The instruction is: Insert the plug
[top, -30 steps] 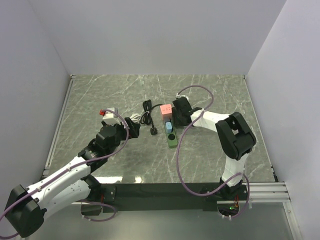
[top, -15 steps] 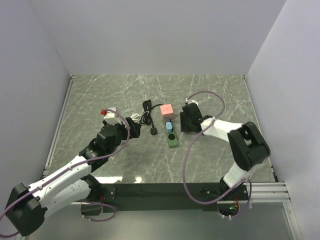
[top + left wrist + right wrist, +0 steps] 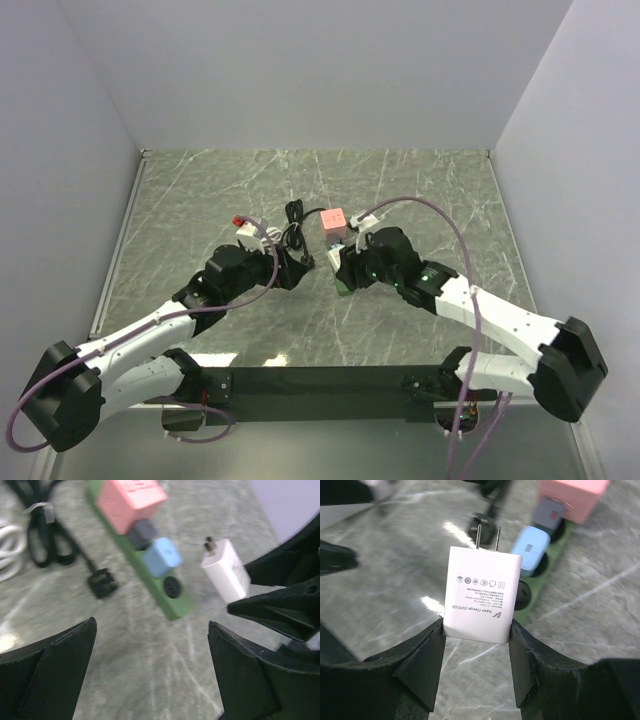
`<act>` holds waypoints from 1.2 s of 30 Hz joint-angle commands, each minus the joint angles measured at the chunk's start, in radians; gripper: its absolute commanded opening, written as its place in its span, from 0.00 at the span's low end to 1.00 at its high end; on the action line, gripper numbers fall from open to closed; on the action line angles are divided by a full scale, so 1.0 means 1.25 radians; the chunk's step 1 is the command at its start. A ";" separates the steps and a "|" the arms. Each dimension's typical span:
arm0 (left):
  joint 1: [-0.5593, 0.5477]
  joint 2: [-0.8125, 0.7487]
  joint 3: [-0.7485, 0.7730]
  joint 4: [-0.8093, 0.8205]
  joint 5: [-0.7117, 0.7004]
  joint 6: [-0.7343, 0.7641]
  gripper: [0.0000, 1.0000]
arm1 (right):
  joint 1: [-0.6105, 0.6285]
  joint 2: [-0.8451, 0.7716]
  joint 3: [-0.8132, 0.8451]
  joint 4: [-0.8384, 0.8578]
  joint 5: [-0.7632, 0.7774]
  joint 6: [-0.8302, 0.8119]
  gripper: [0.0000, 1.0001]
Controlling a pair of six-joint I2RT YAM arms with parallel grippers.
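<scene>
My left gripper will close on the prong end (image 3: 332, 251) (image 3: 218, 558) of the white charger plug, since my right gripper holds the other end of the plug.
My right gripper (image 3: 477, 630) is shut on a white charger plug (image 3: 482, 597), prongs pointing away towards the green power strip (image 3: 547, 575). The strip carries a pink adapter (image 3: 572, 497), a dark grey plug (image 3: 547, 512) and a blue plug (image 3: 530, 550), with an empty round socket (image 3: 521, 595) just beyond the charger. In the top view my right gripper (image 3: 347, 270) hovers over the strip's near end (image 3: 342, 288). My left gripper (image 3: 152, 650) is open and empty, left of the strip (image 3: 175, 602). It sees the charger (image 3: 227, 575) held above the table.
A coiled black cable (image 3: 292, 225) with a loose black plug (image 3: 102, 583) lies left of the strip, close to my left gripper (image 3: 297, 268). White walls enclose the marble table (image 3: 430, 190) on three sides.
My right gripper has swung from beside the pink adapter to the strip's near end, charger in its jaws. My left gripper has moved right, closer to the black plug.
</scene>
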 commanded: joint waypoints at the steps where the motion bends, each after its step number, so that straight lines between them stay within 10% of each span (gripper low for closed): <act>1: 0.001 -0.027 0.013 0.091 0.150 -0.006 1.00 | 0.025 -0.078 0.005 -0.005 -0.110 -0.067 0.25; 25: 0.001 0.126 0.021 0.273 0.442 -0.149 0.99 | 0.178 -0.116 0.040 -0.045 -0.103 -0.172 0.23; 36: -0.001 0.146 0.017 0.315 0.501 -0.166 0.46 | 0.186 -0.122 0.039 -0.055 -0.082 -0.191 0.23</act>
